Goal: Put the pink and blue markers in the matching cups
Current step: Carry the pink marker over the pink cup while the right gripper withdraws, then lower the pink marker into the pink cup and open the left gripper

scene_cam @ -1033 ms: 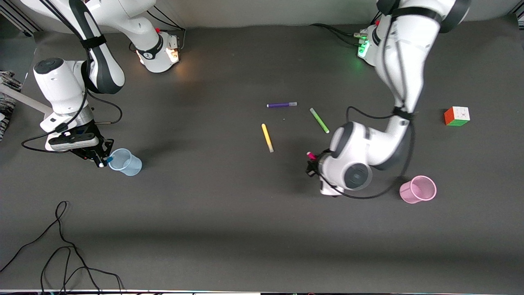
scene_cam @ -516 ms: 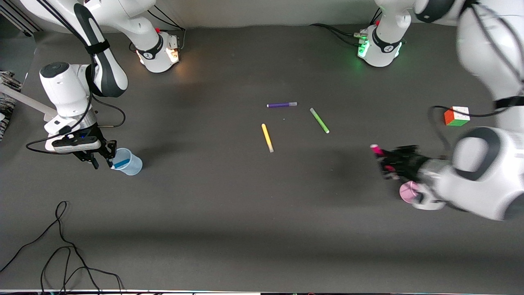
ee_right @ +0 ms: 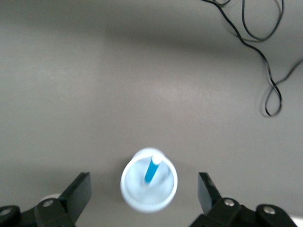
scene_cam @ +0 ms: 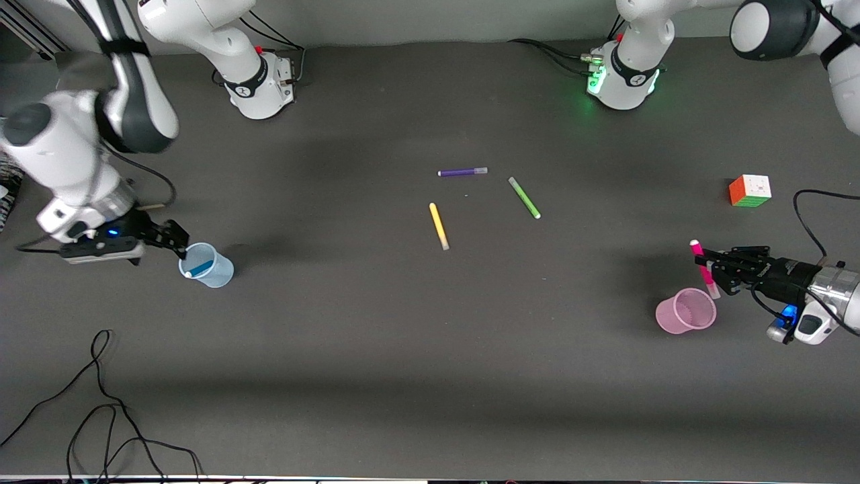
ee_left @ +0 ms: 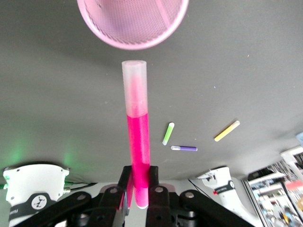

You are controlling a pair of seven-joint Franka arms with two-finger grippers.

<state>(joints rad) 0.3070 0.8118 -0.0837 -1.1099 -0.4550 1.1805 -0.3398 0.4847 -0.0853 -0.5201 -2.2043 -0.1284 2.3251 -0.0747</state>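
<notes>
Next, my left gripper lets go of the pink marker inside the pink cup [scene_cam: 684, 306] [ee_left: 140, 19], leaning on the pink cup's rim that faces the pens.
My left gripper [scene_cam: 712, 272] is shut on the pink marker [scene_cam: 703, 269] and holds it just above the rim of the pink cup [scene_cam: 686, 310], at the left arm's end of the table. In the left wrist view the pink marker [ee_left: 138, 142] points at the pink cup [ee_left: 132, 21], its pale cap end short of the rim. The blue marker [scene_cam: 199, 270] stands inside the pale blue cup [scene_cam: 207, 265]. My right gripper [scene_cam: 176, 242] is open and hangs over that cup's edge. The right wrist view shows the blue marker [ee_right: 152, 171] in the blue cup [ee_right: 148, 185] between the spread fingers.
A purple pen [scene_cam: 462, 172], a green pen [scene_cam: 524, 197] and a yellow pen [scene_cam: 439, 226] lie near the table's middle. A colour cube [scene_cam: 749, 190] sits at the left arm's end. Black cables [scene_cam: 101, 410] trail over the front corner at the right arm's end.
My left arm swung the pink marker from the table's middle to above the pink cup. My right gripper let go of the blue marker, which dropped into the blue cup, and drew back.
</notes>
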